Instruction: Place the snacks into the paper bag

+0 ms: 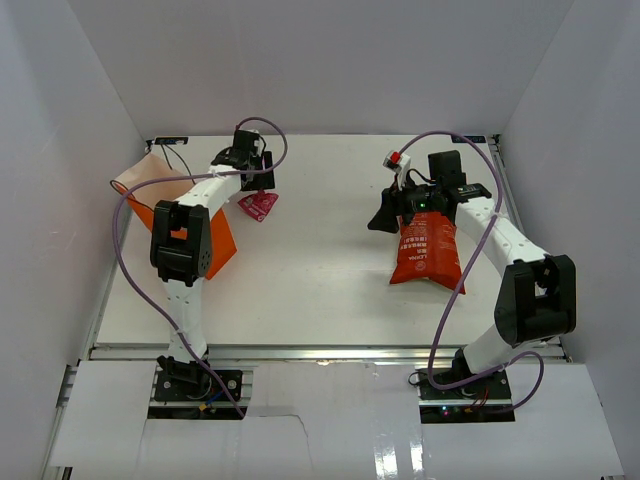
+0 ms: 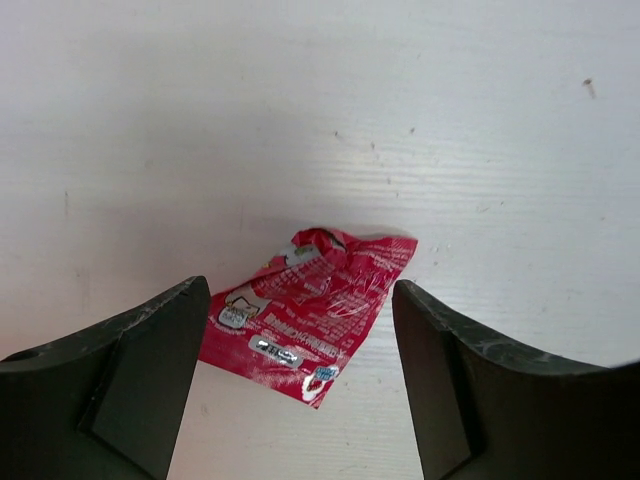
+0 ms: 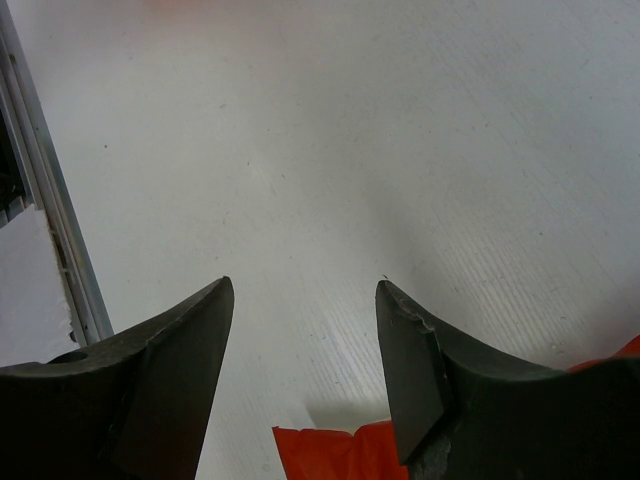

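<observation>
The sweet's printed part lies flat between my left gripper's open fingers, so next I pinch the sweet's raised, crumpled end (image 2: 325,250) before lifting it to the bag.
The orange paper bag (image 1: 215,240) lies at the left with its peach-tan mouth (image 1: 150,177) towards the back left, partly hidden by my left arm. A small pink-red wrapped sweet (image 1: 258,205) lies on the table just right of the bag. My left gripper (image 1: 262,180) is open above it, and the sweet (image 2: 310,315) lies between the fingers (image 2: 140,370) in the left wrist view. The red-orange crisp bag (image 1: 425,250) lies at the right. My right gripper (image 1: 383,217) is open and empty at its far end, with the bag's edge (image 3: 340,455) showing below. The other snacks are out of view.
White walls close in the table (image 1: 320,270) at the back and on both sides. A metal rail (image 1: 320,352) runs along the near edge, and also (image 3: 50,220) shows in the right wrist view. Purple cables loop over both arms.
</observation>
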